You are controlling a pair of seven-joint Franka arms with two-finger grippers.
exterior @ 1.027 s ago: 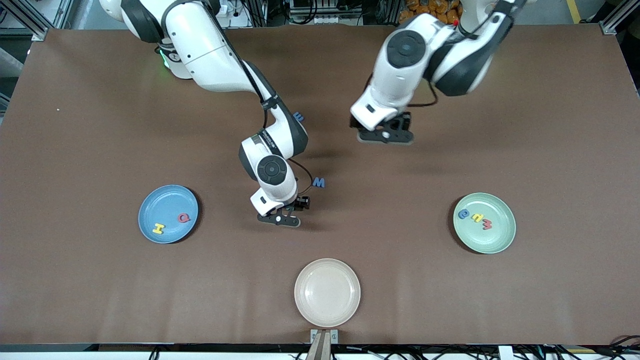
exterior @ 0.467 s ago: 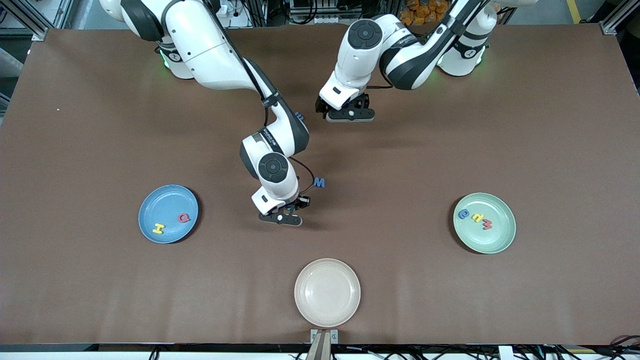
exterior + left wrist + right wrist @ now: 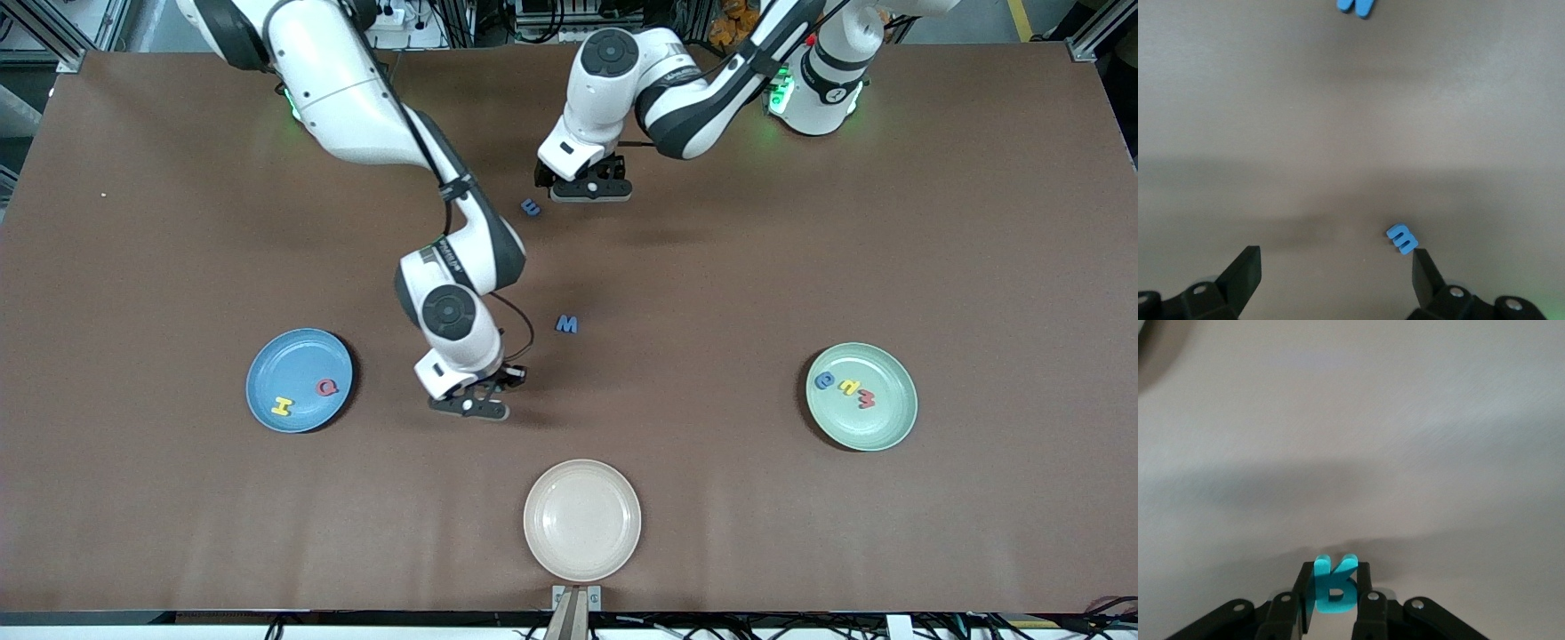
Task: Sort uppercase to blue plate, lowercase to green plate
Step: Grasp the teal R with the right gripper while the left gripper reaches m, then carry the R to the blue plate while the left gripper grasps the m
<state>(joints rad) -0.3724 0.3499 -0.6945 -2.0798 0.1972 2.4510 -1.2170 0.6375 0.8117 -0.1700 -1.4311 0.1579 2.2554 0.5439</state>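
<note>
My left gripper is going to close across the curved side and the leg ends (image 3: 530, 207) (image 3: 1403, 238) of the small blue lowercase letter, the one that is farther from the plates.
The blue plate (image 3: 293, 360) holds a yellow H (image 3: 281, 406) and a red Q (image 3: 326, 387). On the green plate (image 3: 880, 427) lie a round blue letter (image 3: 825, 381), a yellow one (image 3: 849, 387) and a red m (image 3: 866, 401). My right gripper (image 3: 1333, 577) is shut on a teal R (image 3: 1333, 588); in the front view the right gripper (image 3: 468, 406) hangs over bare table between the blue plate and the blue M (image 3: 566, 324). My left gripper (image 3: 582, 189) is open and well above the table, near a small blue lowercase letter (image 3: 531, 208); that letter (image 3: 1403, 238) shows just off one finger (image 3: 1425, 267).
A cream plate (image 3: 581, 520) sits at the table edge nearest the front camera. The brown table (image 3: 800, 222) is bare between the plates except for the blue M and the small blue lowercase letter. The blue M (image 3: 1357, 5) shows at the rim of the left wrist view.
The right gripper shut on the teal R and shifted toward the blue plate. The left arm swung toward the robots' bases and is now near the small blue letter, still open.
</note>
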